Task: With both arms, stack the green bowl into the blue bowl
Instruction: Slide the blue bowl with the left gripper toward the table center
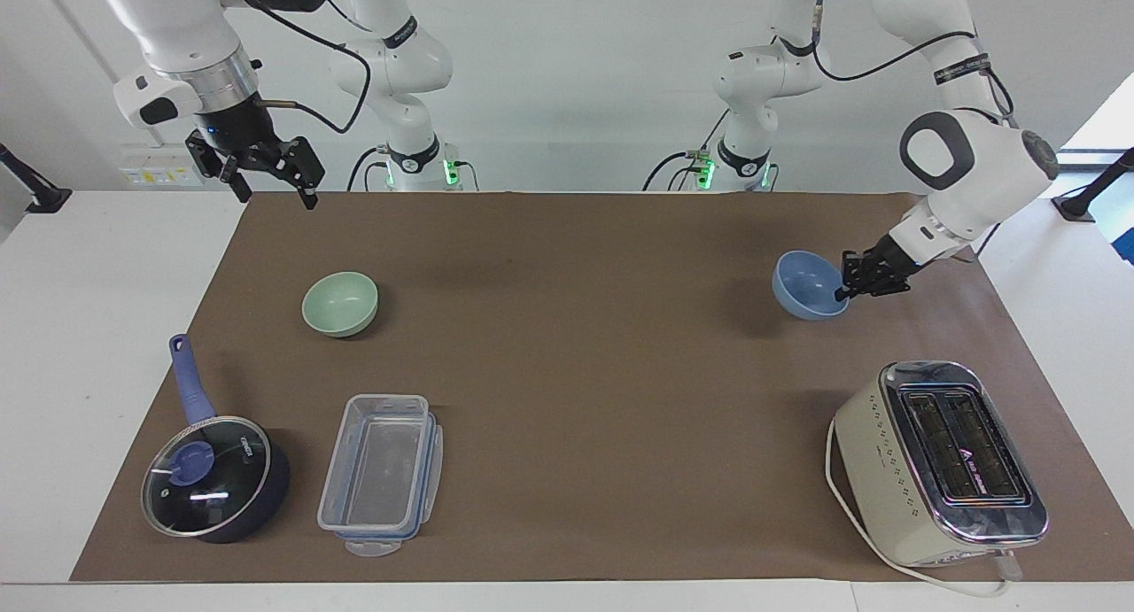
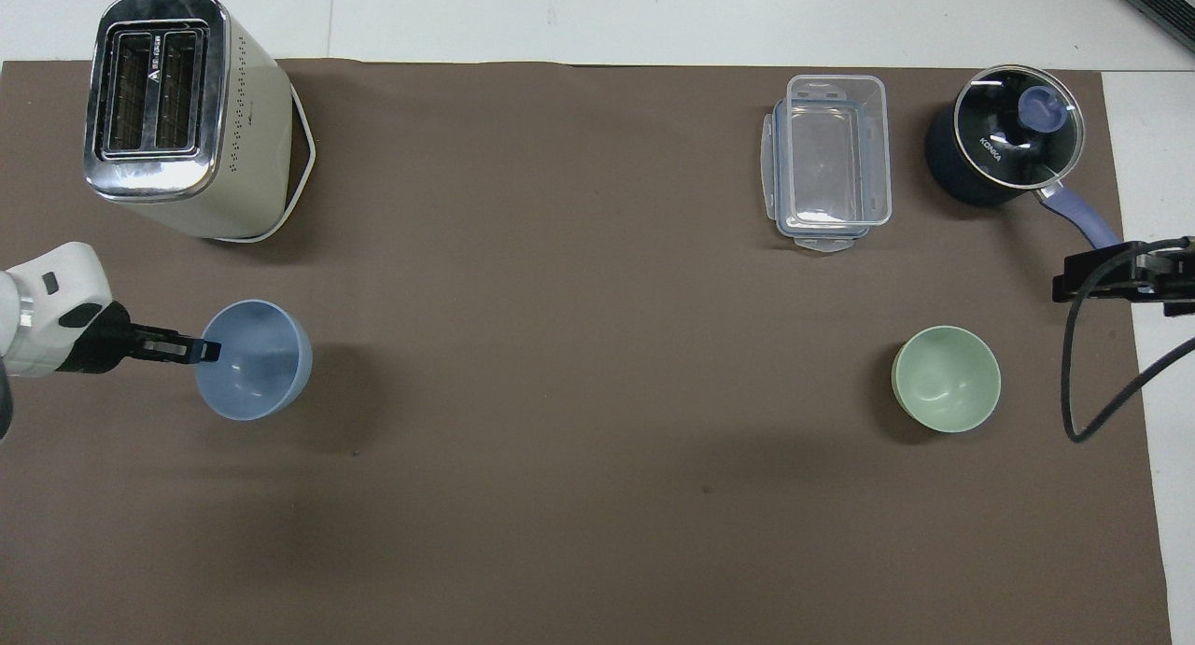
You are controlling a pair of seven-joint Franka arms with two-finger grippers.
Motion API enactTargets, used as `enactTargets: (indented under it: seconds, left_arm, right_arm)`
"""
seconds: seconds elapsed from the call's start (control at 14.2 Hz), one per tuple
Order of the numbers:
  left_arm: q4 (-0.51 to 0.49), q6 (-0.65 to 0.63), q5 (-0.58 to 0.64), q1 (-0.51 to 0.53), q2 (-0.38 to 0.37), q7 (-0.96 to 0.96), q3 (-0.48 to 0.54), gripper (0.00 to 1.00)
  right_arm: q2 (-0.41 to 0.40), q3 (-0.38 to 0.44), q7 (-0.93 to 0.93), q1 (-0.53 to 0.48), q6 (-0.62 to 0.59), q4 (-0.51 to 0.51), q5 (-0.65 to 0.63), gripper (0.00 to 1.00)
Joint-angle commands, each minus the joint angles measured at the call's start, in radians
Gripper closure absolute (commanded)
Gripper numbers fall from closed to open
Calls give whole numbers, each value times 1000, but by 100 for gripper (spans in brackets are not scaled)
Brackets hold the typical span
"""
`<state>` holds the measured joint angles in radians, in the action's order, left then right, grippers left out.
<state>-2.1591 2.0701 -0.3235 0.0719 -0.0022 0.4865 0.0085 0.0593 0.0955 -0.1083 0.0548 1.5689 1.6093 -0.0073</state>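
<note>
The open middle of the brown mat (image 2: 550,371) faces the green bowl. Next, my left gripper lets go of the blue bowl there.
The blue bowl (image 1: 804,284) (image 2: 254,360) hangs a little above the brown mat, toward the left arm's end of the table. My left gripper (image 1: 842,295) (image 2: 207,351) is shut on its rim, on the side toward that end. The bowl's shadow falls on the mat beside it. The green bowl (image 1: 340,304) (image 2: 946,379) sits upright on the mat toward the right arm's end, with nothing touching it. My right gripper (image 1: 276,196) (image 2: 1088,276) waits open and empty in the air over the mat's side edge, at the right arm's end.
A cream toaster (image 1: 939,461) (image 2: 177,113) with a white cord stands farther from the robots than the blue bowl. Farther out than the green bowl lie a clear plastic container (image 1: 381,475) (image 2: 829,160) and a dark blue lidded saucepan (image 1: 213,479) (image 2: 1004,146).
</note>
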Motion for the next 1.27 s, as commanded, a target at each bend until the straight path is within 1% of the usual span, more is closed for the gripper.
enactTargets:
  seconds: [0.0,0.28,0.42,0.56,0.78,0.92,1.06,1.2]
  left_arm:
    - [-58,91,81,-156,-35,-245,14,100]
    - [-53,163,141,-344,-13,-573,14,100]
    - [-33,185,210,-455,5,-803,13,100]
    - [1,186,233,-538,31,-957,11,100]
    - [30,186,233,-630,67,-1086,11,100]
    - [33,232,233,-673,103,-1114,10,100]
    - [28,280,233,-679,123,-1114,7,100]
    - [25,286,233,-679,123,-1109,7,100]
  right_arm:
    - [11,-2,9,-6,-6,8,-2,0]
    - [11,-2,10,-6,-6,8,-2,0]
    - [11,-2,9,-6,-6,8,-2,0]
    - [11,-2,9,-6,-6,8,-2,0]
    - [11,-2,10,-6,-6,8,-2,0]
    - [11,-2,10,-6,-6,8,-2,0]
    - [11,-2,10,-6,-6,8,-2,0]
    - [11,-2,10,-6,-6,8,-2,0]
